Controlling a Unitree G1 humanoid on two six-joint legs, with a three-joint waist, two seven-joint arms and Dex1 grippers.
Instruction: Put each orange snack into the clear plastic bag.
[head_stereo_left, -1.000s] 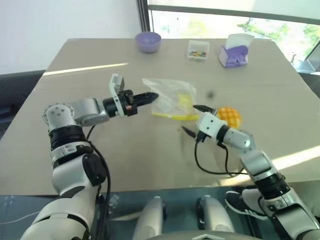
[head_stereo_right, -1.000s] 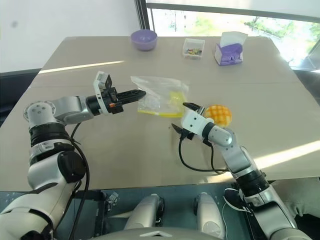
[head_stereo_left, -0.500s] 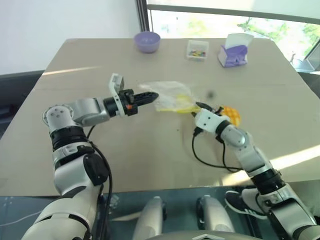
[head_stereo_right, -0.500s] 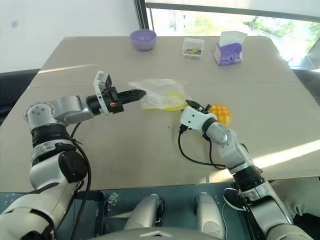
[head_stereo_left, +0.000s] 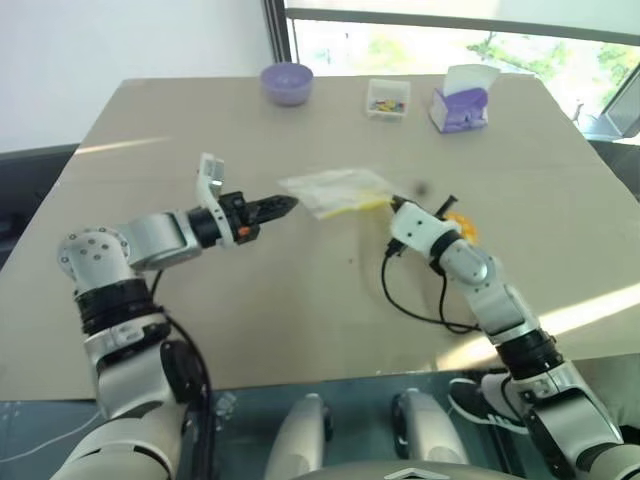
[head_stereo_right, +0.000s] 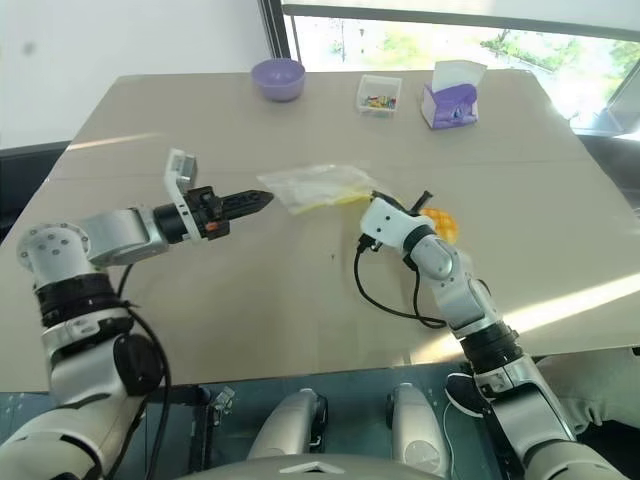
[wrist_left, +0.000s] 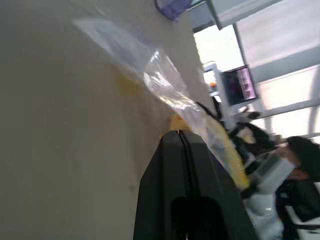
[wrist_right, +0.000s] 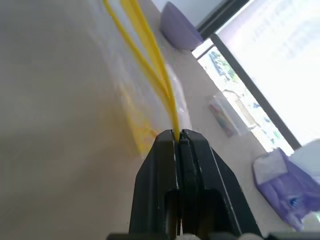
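Next, my left gripper opens, turns and pinches the seal strip's loose end (head_stereo_left: 323, 214) before opening the bag, because its shut fingertips are short of the yellow seal strip.
The clear plastic bag (head_stereo_left: 335, 190) is nearly flat between my two grippers at mid-table. My left gripper (head_stereo_left: 290, 203) points at the bag's left edge with its fingers together, holding nothing; its wrist view has the film running behind the fingertips (wrist_left: 179, 133). My right gripper (head_stereo_left: 392, 206) is shut on the bag's yellow seal strip (wrist_right: 150, 55) at the right end. The orange snack (head_stereo_left: 465, 228) lies on the table just behind my right forearm, partly hidden by it.
Along the table's far edge stand a purple bowl (head_stereo_left: 287, 82), a small clear box of coloured bits (head_stereo_left: 388, 99) and a purple-and-white tissue box (head_stereo_left: 463, 100). The tan table (head_stereo_left: 300, 290) is bare in front of the bag.
My right gripper went from open beside the snack to shut on the bag's yellow strip. My left gripper drew left, and the crumpled bag now looks flatter.
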